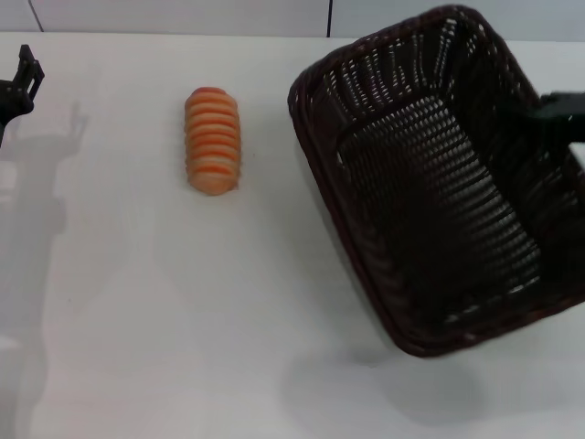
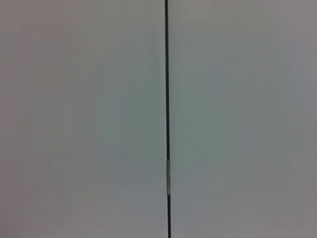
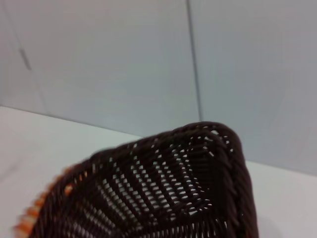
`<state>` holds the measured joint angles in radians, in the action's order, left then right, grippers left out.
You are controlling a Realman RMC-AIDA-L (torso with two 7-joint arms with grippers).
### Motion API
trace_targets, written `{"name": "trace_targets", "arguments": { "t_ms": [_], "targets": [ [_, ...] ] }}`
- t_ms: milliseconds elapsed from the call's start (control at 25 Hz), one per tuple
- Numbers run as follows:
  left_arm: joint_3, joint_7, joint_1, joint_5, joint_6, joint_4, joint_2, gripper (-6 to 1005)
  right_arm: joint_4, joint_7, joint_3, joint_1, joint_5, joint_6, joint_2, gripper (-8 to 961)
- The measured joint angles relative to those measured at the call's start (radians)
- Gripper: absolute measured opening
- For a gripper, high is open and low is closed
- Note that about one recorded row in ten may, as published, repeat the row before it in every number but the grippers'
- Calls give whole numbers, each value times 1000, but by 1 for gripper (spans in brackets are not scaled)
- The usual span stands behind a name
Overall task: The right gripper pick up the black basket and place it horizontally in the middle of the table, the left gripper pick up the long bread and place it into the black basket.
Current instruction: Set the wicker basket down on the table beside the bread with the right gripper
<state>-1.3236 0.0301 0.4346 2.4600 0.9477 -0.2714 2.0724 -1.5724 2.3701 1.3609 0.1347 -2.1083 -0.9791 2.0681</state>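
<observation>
The right gripper needs to place the black basket on the near half of the table (image 1: 377,294), corner by the long bread.
The black basket (image 1: 439,183) hangs tilted above the right side of the table (image 1: 183,347), with its shadow on the tabletop below it. My right gripper (image 1: 559,112) is at the basket's right rim and shut on it; only a dark tip shows. The basket fills the lower part of the right wrist view (image 3: 168,188). The long bread (image 1: 213,140) lies on the table left of the basket, apart from it; its orange stripes show at the basket's edge in the right wrist view (image 3: 30,218). My left gripper (image 1: 22,80) is parked at the far left edge, well away from the bread.
A pale panelled wall (image 1: 329,16) runs behind the table's far edge. The left wrist view shows only that wall with a dark vertical seam (image 2: 167,119). The left arm's shadow (image 1: 41,183) falls on the table's left side.
</observation>
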Motion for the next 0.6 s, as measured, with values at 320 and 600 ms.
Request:
{"name": "trace_targets", "arguments": {
  "t_ms": [320,600],
  "targets": [
    [0,0,2,-1,0,-2,1,822,-3,-145,-277,171,162,-402,-1,203],
    [0,1,3,-1,0,-2,3,820,17,-173,-277,260,168,-501,-1,202]
  ]
}}
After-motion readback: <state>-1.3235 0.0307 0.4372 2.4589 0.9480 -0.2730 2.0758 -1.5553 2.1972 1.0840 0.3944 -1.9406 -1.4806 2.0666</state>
